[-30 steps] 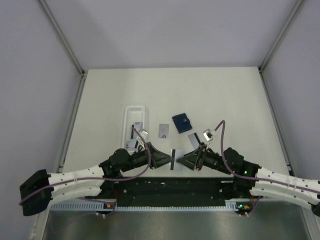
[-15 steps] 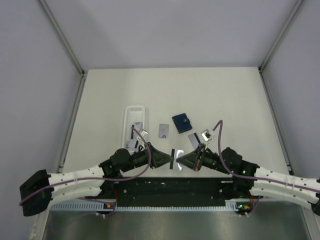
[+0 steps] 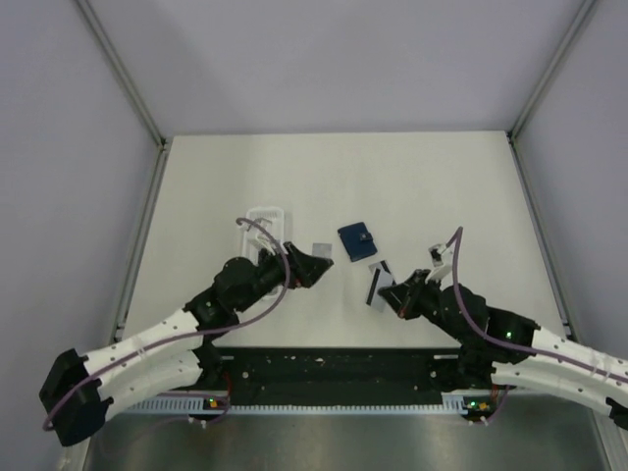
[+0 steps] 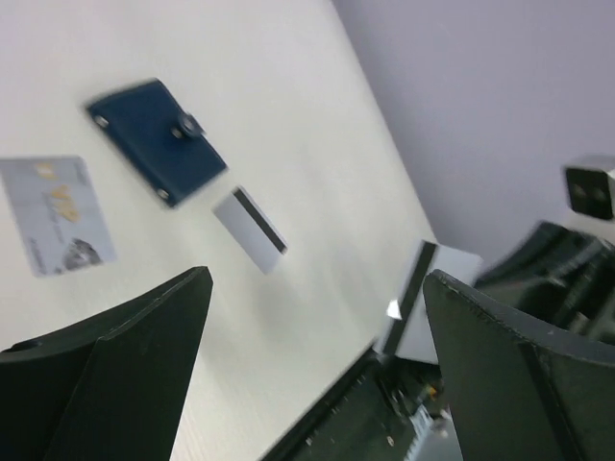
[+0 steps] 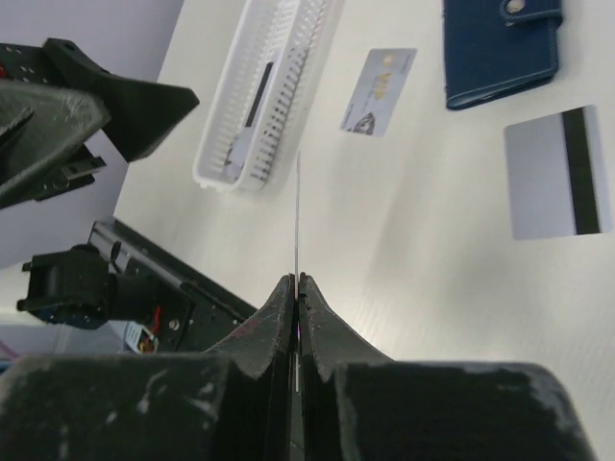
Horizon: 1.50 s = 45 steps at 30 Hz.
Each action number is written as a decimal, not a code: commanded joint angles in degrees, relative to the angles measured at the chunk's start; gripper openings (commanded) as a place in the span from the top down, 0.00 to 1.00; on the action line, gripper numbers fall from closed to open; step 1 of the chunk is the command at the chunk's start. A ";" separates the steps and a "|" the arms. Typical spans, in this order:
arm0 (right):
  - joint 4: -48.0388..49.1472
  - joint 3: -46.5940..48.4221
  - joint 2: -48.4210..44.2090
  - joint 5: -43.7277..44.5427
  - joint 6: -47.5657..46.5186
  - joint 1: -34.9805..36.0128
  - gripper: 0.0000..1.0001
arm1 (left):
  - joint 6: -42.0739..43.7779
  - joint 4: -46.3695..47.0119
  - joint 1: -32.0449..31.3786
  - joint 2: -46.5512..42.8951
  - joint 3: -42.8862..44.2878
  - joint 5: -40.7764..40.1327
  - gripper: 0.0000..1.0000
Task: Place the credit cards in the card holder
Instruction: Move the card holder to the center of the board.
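I should close my left gripper on the small snap strap [image 3: 366, 236] [image 4: 189, 125] of the navy card holder, because the card holder lies folded shut.
The navy card holder [image 3: 357, 241] lies folded shut on the table, its snap stud showing in the right wrist view [image 5: 502, 48]. My right gripper [image 5: 298, 279] is shut on a credit card [image 5: 297, 211], seen edge-on there; from above that card [image 3: 373, 288] is just below the holder. A striped credit card [image 5: 557, 173] lies flat next to the holder, and a printed one [image 5: 378, 91] lies to its left. My left gripper [image 4: 317, 279] is open with nothing in it, above the printed card [image 4: 58, 213].
A long white tray [image 5: 264, 96] with another card inside stands left of the printed card, partly under my left arm [image 3: 245, 280] from above. The black base rail [image 3: 334, 368] runs along the table's near edge.
The card held between both grippers is now in the right one alone. The left gripper opened and swung up and left; the right gripper closed and moved right with the card.
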 commanded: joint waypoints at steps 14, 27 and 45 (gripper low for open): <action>-22.68 5.48 -12.70 11.09 3.75 -0.96 1.00 | 17.21 -29.05 3.90 60.98 52.07 -4.22 0.20; -26.11 5.04 -16.49 10.91 5.33 -0.96 1.00 | 14.49 -25.71 4.78 68.64 59.02 -2.63 0.35; -27.26 5.12 -17.10 11.36 5.51 -1.05 1.00 | 10.54 -22.19 6.45 74.71 61.49 3.08 0.53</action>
